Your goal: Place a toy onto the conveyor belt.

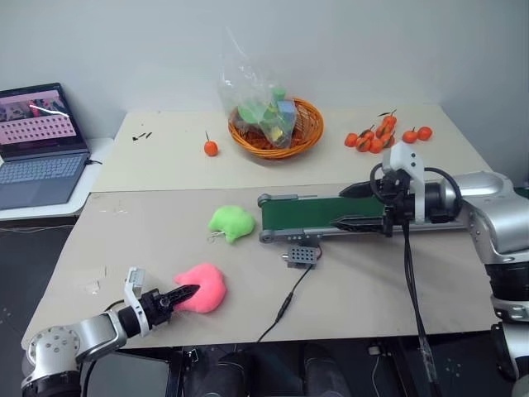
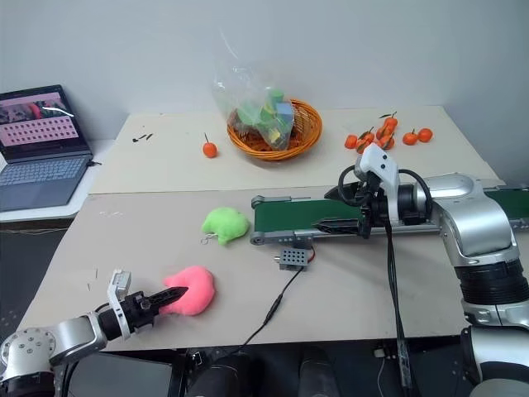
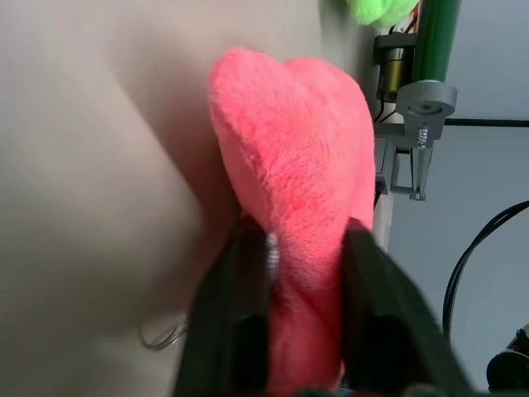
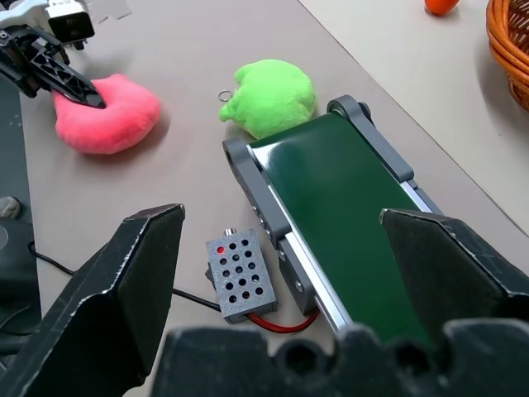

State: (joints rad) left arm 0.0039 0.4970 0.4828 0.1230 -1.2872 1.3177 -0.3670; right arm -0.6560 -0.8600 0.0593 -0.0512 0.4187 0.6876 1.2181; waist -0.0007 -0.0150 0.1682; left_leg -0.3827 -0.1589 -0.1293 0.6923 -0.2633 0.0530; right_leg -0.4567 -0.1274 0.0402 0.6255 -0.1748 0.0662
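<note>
My left gripper needs to let go of the pink plush toy on the dark green conveyor belt (image 1: 313,212) behind the grey control box.
The pink plush toy (image 1: 205,289) lies on the tan table near its front edge. My left gripper (image 1: 183,294) is shut on the toy's near end; in the left wrist view both black fingers (image 3: 235,318) pinch the plush (image 3: 297,174). A thin metal ring (image 3: 162,336) lies on the table by the fingers. The dark green conveyor belt (image 1: 318,213) runs across the table's right half, its grey control box (image 1: 301,255) in front of it. My right gripper (image 1: 354,207) hovers open over the belt (image 4: 347,207), holding nothing.
A lime-green plush (image 1: 231,222) sits just left of the belt's end roller. Behind are an orange basket (image 1: 281,132) with a plastic bag, a lone tangerine (image 1: 211,148), several tangerines (image 1: 384,136) and a laptop (image 1: 37,145) at the far left. A black cable (image 1: 285,306) runs from the control box.
</note>
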